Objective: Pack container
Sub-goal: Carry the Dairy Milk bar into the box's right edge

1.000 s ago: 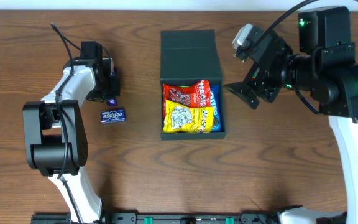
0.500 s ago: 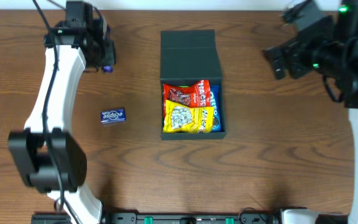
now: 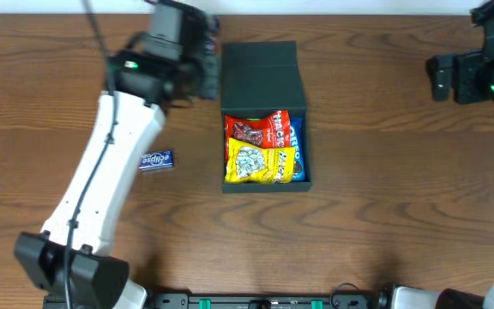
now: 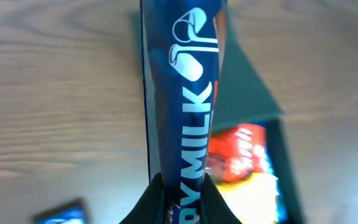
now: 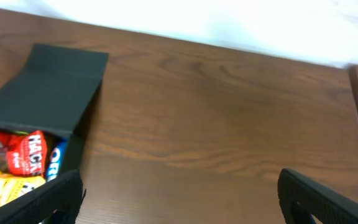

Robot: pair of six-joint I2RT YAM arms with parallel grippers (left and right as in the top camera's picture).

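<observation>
My left gripper is going to let go of the blue Dairy Milk bar on the blue snack packet [image 3: 299,152] [image 4: 279,186] against the side of the container.
The container [image 3: 264,190] is a dark box in the middle of the table, its flap lid [image 3: 262,73] lying open toward the back. Red [image 3: 260,129], yellow [image 3: 260,163] and blue [image 3: 297,146] snack packets lie inside it. My left gripper [image 3: 206,60] hovers just left of the lid. In the left wrist view it [image 4: 182,199] is shut on a dark blue Dairy Milk bar [image 4: 182,93], with the lid [image 4: 247,81] and red packet [image 4: 241,149] behind. My right gripper [image 5: 182,199] stands wide open and holds nothing, far right of the container [image 5: 48,87].
A small blue Eclipse box [image 3: 156,160] lies on the wood left of the container. My left arm stretches from the front left corner up to the lid. The right arm [image 3: 478,73] sits at the table's right edge.
My left gripper has swung from the left side of the table up and right to the container's lid, carrying the bar. The right gripper has pulled back to the right edge.
</observation>
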